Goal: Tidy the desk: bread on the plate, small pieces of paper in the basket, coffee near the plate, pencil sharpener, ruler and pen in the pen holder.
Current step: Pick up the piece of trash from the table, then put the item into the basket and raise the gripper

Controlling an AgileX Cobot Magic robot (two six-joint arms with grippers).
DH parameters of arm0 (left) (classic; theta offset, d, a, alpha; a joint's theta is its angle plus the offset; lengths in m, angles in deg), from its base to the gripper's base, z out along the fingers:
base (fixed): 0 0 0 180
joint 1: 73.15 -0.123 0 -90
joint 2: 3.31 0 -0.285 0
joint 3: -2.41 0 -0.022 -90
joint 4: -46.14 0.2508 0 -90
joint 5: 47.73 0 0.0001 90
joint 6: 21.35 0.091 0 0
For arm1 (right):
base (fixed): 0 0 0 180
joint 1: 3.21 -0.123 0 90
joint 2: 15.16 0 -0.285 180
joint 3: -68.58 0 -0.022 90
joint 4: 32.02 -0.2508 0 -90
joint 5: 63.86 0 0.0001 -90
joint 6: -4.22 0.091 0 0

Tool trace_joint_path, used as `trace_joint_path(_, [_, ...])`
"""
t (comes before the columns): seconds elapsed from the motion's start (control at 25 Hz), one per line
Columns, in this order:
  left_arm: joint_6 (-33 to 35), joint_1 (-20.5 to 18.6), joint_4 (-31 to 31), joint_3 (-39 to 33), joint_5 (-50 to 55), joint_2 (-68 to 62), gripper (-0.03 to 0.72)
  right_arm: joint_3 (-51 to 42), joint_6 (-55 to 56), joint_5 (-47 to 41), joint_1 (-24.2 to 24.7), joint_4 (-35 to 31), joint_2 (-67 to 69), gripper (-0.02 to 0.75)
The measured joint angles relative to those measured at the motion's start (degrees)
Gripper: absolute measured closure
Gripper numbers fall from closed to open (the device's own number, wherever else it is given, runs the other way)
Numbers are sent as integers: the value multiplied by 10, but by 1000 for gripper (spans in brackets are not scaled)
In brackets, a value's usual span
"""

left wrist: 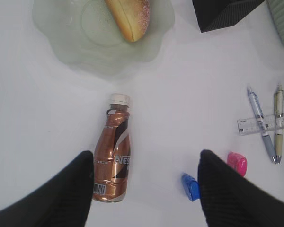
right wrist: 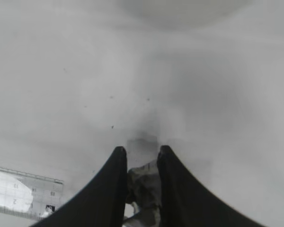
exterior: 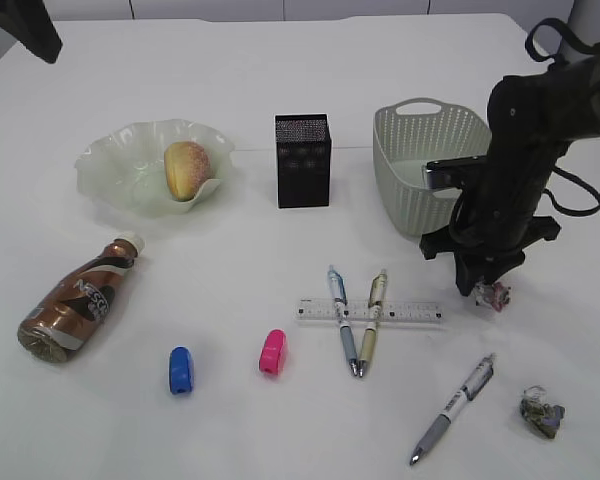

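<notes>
Next, I release the crumpled paper from my right gripper inside the basket (exterior: 436,186), near the front side of the basket.
My right gripper (exterior: 488,290) (right wrist: 141,156) is shut on a crumpled piece of paper (exterior: 494,295) (right wrist: 144,187), right at the table in front of the basket (exterior: 412,160). A second crumpled paper (exterior: 541,413) lies at the front right. Bread (exterior: 187,168) (left wrist: 128,16) sits in the green plate (exterior: 105,160) (left wrist: 85,47). The coffee bottle (exterior: 75,300) (left wrist: 114,151) lies on its side. My left gripper (left wrist: 146,163) is open, high above the bottle. Two pens (exterior: 342,320) lie across the ruler (exterior: 405,311); a third pen (exterior: 455,407) lies front right. Blue (exterior: 181,370) and pink (exterior: 273,352) sharpeners lie in front.
The black pen holder (exterior: 302,160) stands between plate and basket. The ruler's end shows in the right wrist view (right wrist: 23,194). In the left wrist view the blue sharpener (left wrist: 190,185) and pink sharpener (left wrist: 238,163) lie by the right finger.
</notes>
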Motion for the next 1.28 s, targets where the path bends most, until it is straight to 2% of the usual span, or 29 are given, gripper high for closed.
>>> trace_joint_path(0.6, [0,0,0,0,0,0,191,11,0,-43,0,-6,0,554])
trace_joint_path(1.0, [0,0,0,0,0,0,191,133,13,-142,0,-28,-5,554])
trace_joint_path(1.28, [0,0,0,0,0,0,191,221,21,-156,0,-44,-5,554])
